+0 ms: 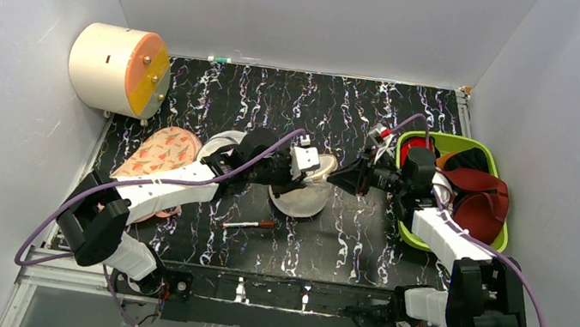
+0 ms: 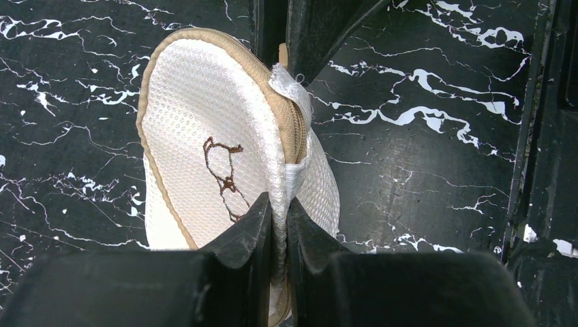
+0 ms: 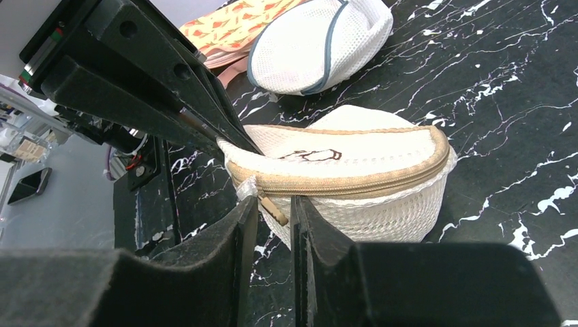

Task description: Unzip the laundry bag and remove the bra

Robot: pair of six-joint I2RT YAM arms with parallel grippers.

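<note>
A fold of the laundry bag's mesh beside the bag's tan rim is in my left gripper, so this gripper should open and take the rim itself [image 2: 295, 126] once my right gripper has started unzipping.
The cream-beige mesh laundry bag [image 1: 298, 199] stands on edge at the table's middle. Its zip [image 3: 354, 182] runs closed along the tan rim. My left gripper [image 2: 279, 204] is shut on a fold of the bag's mesh beside the dark glasses-like mark [image 2: 221, 170], and holds the bag up; it also shows in the top view [image 1: 309, 166]. My right gripper [image 3: 274, 204] is at the zip's end, its jaws a narrow gap apart. The tan zip pull [image 3: 275, 210] hangs between the tips, not clamped. The right gripper also shows in the top view [image 1: 347, 177]. The bra is in view.
A grey-white pouch with a dark rim [image 3: 320, 44] and a flat peach patterned bag [image 1: 160, 153] lie left of the laundry bag. A pen [image 1: 249, 225] lies in front. A green basket [image 1: 454, 143] with dark red clothes stands at right. A cream cylinder [image 1: 114, 68] stands at back left.
</note>
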